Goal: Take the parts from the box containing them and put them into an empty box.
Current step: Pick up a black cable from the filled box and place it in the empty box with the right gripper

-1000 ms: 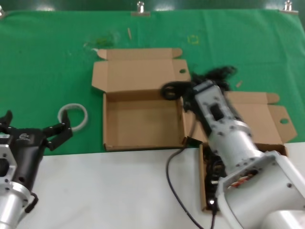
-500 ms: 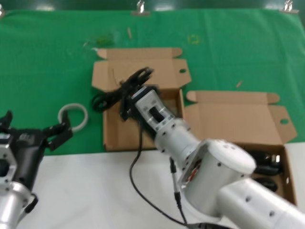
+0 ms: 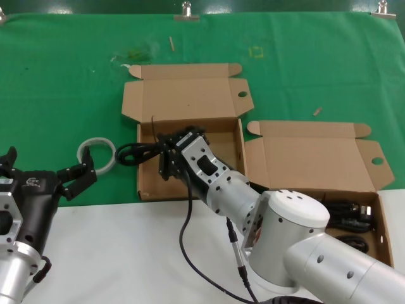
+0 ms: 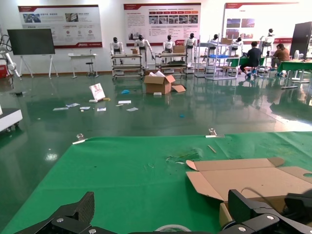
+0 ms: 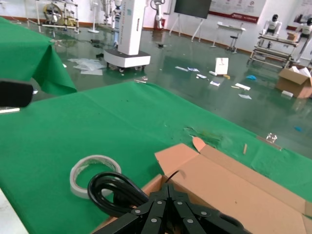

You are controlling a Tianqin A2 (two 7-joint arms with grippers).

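Note:
I should lay the coiled black cable inside the empty box, lengthwise (image 3: 198,168) near the box's front side, with my right gripper.
Two brown cardboard boxes lie open on the green cloth. The left box (image 3: 221,130) holds nothing but what my right gripper brings. The right box (image 3: 383,218) holds black cables (image 3: 347,212) at its near end. My right gripper (image 3: 166,151) is shut on a coiled black cable (image 3: 134,152) and holds it over the left box's left wall; the coil hangs out past that wall. In the right wrist view the cable (image 5: 114,192) loops beside the shut fingers (image 5: 169,191). My left gripper (image 3: 69,177) is open and empty at the near left.
A ring of white tape (image 3: 97,154) lies on the cloth left of the left box, close to the hanging coil; it also shows in the right wrist view (image 5: 92,170). The white table edge (image 3: 126,253) runs along the front.
My right arm has swung left from the right box to the left box with the black cable, then lowered it over the left wall. The left arm has not moved.

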